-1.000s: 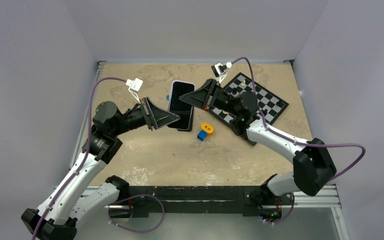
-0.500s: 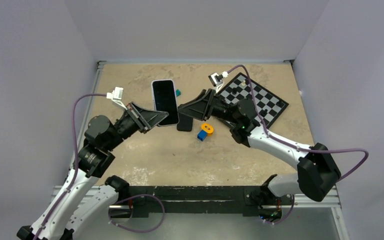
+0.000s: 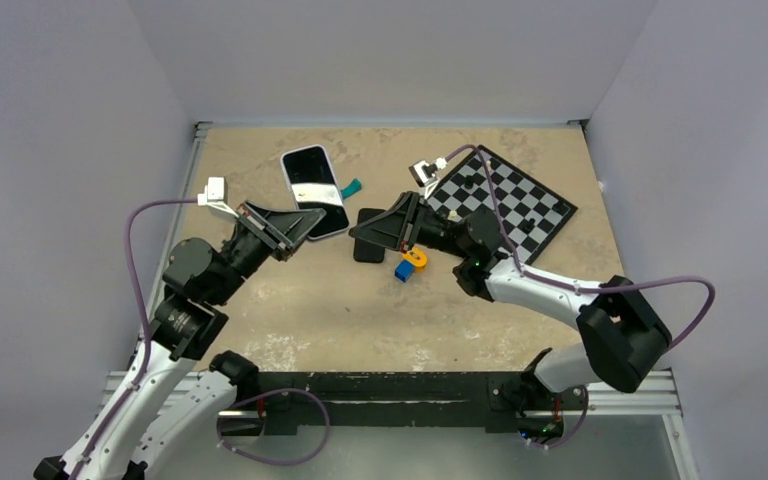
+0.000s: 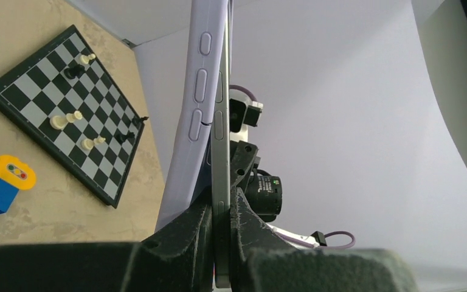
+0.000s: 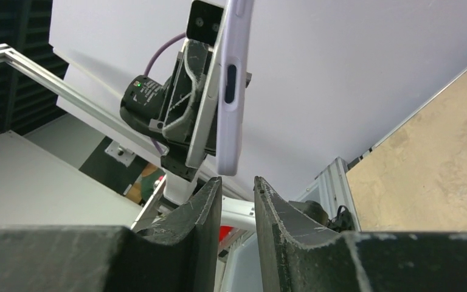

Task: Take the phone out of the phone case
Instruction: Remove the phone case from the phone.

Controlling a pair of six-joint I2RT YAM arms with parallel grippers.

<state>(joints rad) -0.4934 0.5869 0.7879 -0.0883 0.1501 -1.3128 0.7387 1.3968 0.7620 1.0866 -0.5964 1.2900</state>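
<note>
My left gripper is going to set the phone down on the table (image 3: 313, 211) beside the teal piece, away from the chessboard.
The phone (image 3: 315, 185), dark screen up, is partly out of its lilac phone case (image 4: 197, 91). My left gripper (image 3: 310, 222) is shut on the phone's near end and holds it tilted above the table at back left. In the left wrist view the phone's grey edge (image 4: 222, 158) is clamped between the fingers, and the case bows away from it on the left side. My right gripper (image 3: 357, 231) is apart from the phone, high over a flat black object (image 3: 368, 248). Its jaws (image 5: 238, 179) stand slightly open with nothing between them; beyond them hangs the phone case (image 5: 234, 91).
A chessboard (image 3: 520, 200) with several pieces lies at back right. An orange ring (image 3: 416, 258) and a blue block (image 3: 403, 270) sit just under the right wrist. A small teal piece (image 3: 352, 187) lies beside the phone.
The right gripper let go of the phone's far end, opened wide, narrowed again and dropped toward the black object. The left arm carried the phone left and back, tilting it.
</note>
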